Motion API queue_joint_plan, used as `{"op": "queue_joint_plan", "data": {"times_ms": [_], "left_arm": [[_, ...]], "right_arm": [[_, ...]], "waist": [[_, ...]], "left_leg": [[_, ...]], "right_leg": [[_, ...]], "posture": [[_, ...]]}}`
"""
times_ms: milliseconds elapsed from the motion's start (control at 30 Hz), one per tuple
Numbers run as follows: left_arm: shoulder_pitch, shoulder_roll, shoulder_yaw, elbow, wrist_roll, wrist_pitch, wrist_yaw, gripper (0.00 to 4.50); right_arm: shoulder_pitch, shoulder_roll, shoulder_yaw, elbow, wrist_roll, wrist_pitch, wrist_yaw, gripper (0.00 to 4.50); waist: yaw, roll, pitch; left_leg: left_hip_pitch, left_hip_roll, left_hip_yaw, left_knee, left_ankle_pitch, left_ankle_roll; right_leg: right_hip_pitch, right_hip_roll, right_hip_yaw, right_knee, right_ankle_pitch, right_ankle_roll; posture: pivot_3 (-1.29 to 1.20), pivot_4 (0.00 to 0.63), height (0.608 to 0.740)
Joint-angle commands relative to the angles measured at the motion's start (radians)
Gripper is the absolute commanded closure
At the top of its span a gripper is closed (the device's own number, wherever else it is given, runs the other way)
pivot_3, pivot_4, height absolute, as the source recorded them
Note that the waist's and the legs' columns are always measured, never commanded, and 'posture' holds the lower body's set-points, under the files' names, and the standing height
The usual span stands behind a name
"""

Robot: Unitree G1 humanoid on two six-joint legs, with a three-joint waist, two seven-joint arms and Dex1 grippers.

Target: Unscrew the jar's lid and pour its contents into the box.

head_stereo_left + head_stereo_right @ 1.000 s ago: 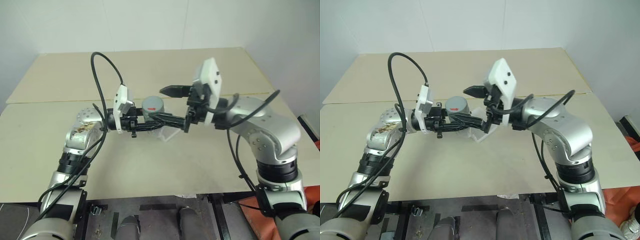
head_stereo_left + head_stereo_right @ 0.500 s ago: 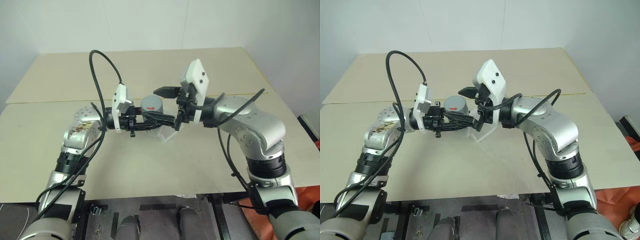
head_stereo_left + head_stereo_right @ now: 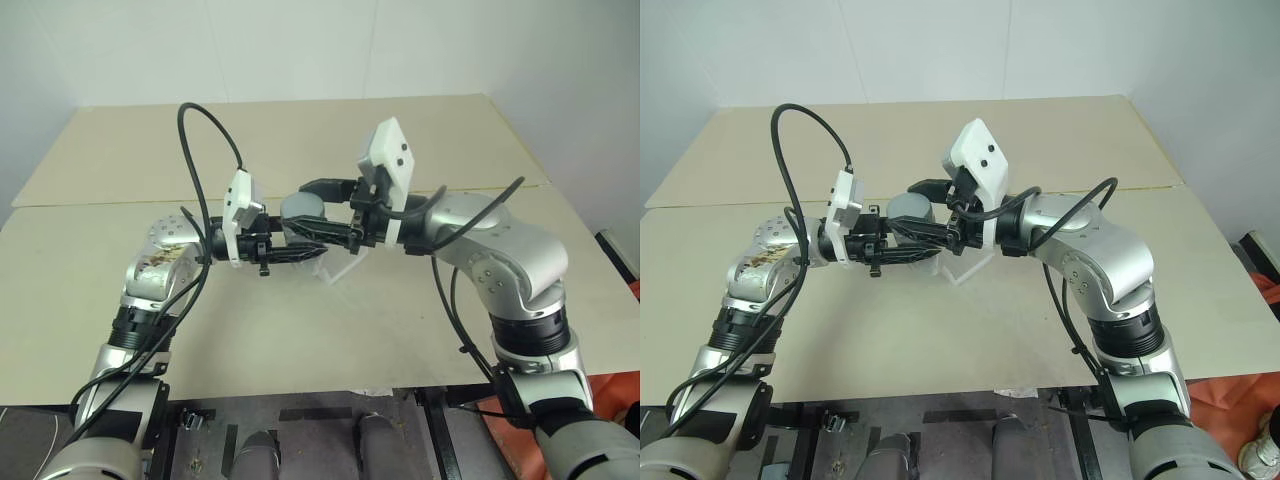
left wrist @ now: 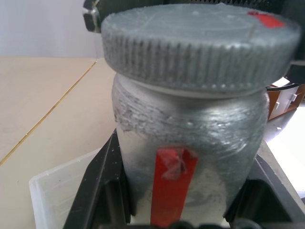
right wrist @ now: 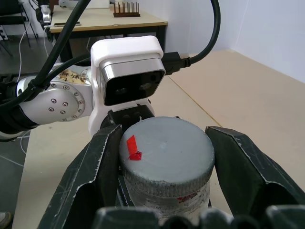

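Observation:
Next, my right gripper lets go of the grey lid on the bare table [image 3: 421, 260] next to the clear plastic box, toward my right arm.
The silvery-grey jar [image 4: 200, 138], marked with a strip of red tape, is held upright above the table, and my left gripper [image 3: 297, 250] is shut on its body. Its ribbed grey lid [image 5: 167, 150] carries a small red mark and sits on the jar. My right gripper [image 5: 167, 167] reaches in from the opposite side and is shut on the lid, one finger on each side of the rim. The clear plastic box [image 3: 336, 268] rests on the table just below and to the right of the jar. The contents are hidden inside the jar.
The beige table [image 3: 300, 330] has a seam [image 3: 90, 203] running across it behind my arms. Black cables loop above my left wrist [image 3: 205, 140] and hang from my right arm [image 3: 455, 300]. The table's near edge [image 3: 300, 393] runs below my arms.
My right gripper's fingers, spread wide on either side of the lid before, have closed onto it. The left gripper and the jar have stayed in place.

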Motion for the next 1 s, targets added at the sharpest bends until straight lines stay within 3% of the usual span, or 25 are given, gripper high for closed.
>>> {"op": "queue_joint_plan", "data": {"times_ms": [33,200,300,500,733,933,1000], "left_arm": [[-0.002,0.014,0.009,-0.031,-0.003,-0.012,-0.010,2.58],[0.011,0.031,0.014,-0.030,0.003,-0.015,-0.012,2.58],[0.018,0.045,0.028,-0.032,0.001,-0.012,-0.001,2.58],[0.047,0.073,0.081,-0.053,-0.012,0.002,0.059,2.58],[0.077,0.105,0.134,-0.068,-0.023,0.021,0.114,2.58],[0.085,0.102,0.133,-0.077,-0.017,0.023,0.132,2.58],[0.086,0.100,0.127,-0.079,-0.012,0.025,0.138,2.58]], "right_arm": [[-0.059,0.009,-0.079,0.005,0.057,0.051,-0.019,1.75],[-0.124,0.014,-0.222,0.042,0.172,0.146,-0.079,1.75],[-0.100,-0.027,-0.262,0.046,0.134,0.128,-0.116,1.75],[0.123,-0.108,-0.278,0.022,-0.036,-0.004,-0.199,1.75],[0.417,-0.123,-0.244,0.036,-0.236,-0.123,-0.315,1.75],[0.478,-0.087,-0.203,0.130,-0.334,-0.181,-0.353,1.75],[0.484,-0.089,-0.183,0.161,-0.358,-0.187,-0.340,1.04]], "waist": [[0.000,0.000,0.000],[0.000,0.000,0.000],[0.001,0.000,0.000],[0.005,0.000,0.000],[0.005,0.000,0.000],[0.001,0.000,0.000],[0.002,0.000,0.000]], "left_leg": [[0.000,0.000,0.000,0.000,0.000,0.000],[0.000,0.000,0.000,0.000,0.000,0.000],[0.000,0.000,0.000,0.000,0.000,0.000],[0.000,0.000,0.000,0.000,0.000,0.000],[-0.001,0.000,0.001,0.000,0.000,0.000],[0.000,0.000,0.001,0.000,0.000,0.000],[0.000,0.000,0.001,0.000,0.000,0.000]], "right_leg": [[0.000,0.000,0.000,0.000,0.000,0.000],[0.000,0.000,0.000,0.001,0.000,0.000],[0.000,0.000,0.000,0.001,0.000,0.000],[0.000,0.000,0.000,0.000,0.000,0.000],[-0.001,0.000,0.000,0.000,0.000,0.000],[0.000,0.000,0.001,0.000,0.000,0.000],[0.000,0.000,0.001,-0.001,0.000,0.000]], "posture": [[0.00,0.150,0.740],[0.00,0.150,0.740],[0.00,0.150,0.740],[0.00,0.150,0.740],[0.00,0.150,0.740],[0.00,0.150,0.740],[0.00,0.150,0.740]]}}
